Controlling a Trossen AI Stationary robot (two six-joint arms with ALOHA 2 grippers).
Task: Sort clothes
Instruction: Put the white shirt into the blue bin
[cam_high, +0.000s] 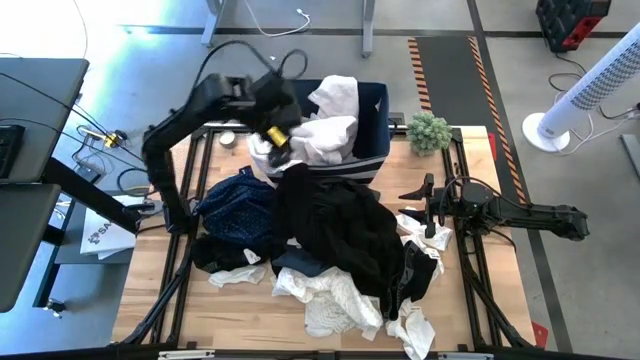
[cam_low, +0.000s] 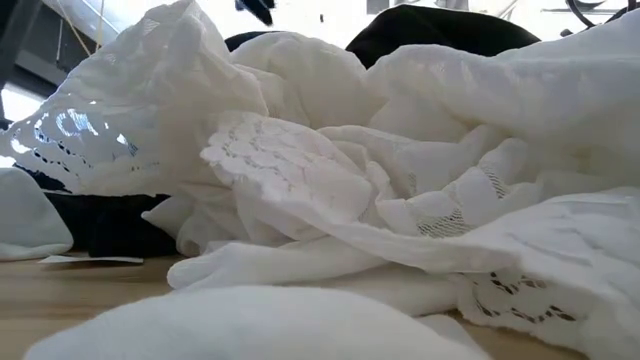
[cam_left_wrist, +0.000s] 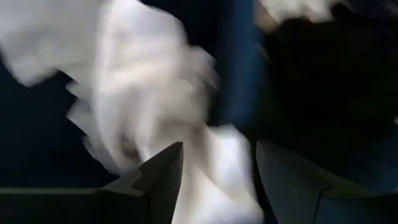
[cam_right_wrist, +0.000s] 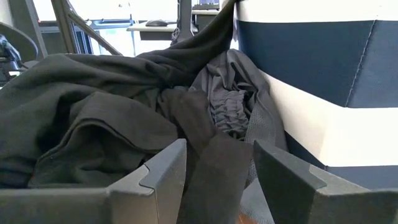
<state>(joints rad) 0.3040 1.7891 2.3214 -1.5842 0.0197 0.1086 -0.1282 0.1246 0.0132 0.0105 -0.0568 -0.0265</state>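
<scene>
The white shirt is hanging over the rim of the dark blue bin, so the left gripper needs to grab the shirt's hanging end (cam_high: 264, 164) and tuck it inside.
The dark blue bin (cam_high: 375, 105) stands at the table's far edge with white shirts (cam_high: 330, 125) heaped in it; one white piece (cam_left_wrist: 137, 93) hangs over its left wall. My left gripper (cam_high: 272, 135) (cam_left_wrist: 217, 146) hovers open above that wall, fingers slanting down. A big black garment (cam_high: 335, 225) tops the pile in the middle, beside a navy dotted one (cam_high: 235, 205), white lace shirts (cam_high: 330, 300) (cam_low: 300, 180) and small white socks (cam_high: 415, 330). My right gripper (cam_high: 415, 205) (cam_right_wrist: 217, 143) waits open and level at the pile's right side. My left gripper is open over the white shirt piece (cam_left_wrist: 217, 180) that shows in the gap between its fingers; whether it touches the cloth I cannot tell. My right gripper's open fingers stand on either side of a fold of black cloth (cam_right_wrist: 211, 168); touching or not, I cannot tell.
A small green plant (cam_high: 428, 130) stands at the bin's right. The pile covers most of the table, with bare wood at the near left corner (cam_high: 170, 310). Off the table are a desk (cam_high: 30, 150) at the left and a white fan (cam_high: 590, 90) at the far right.
</scene>
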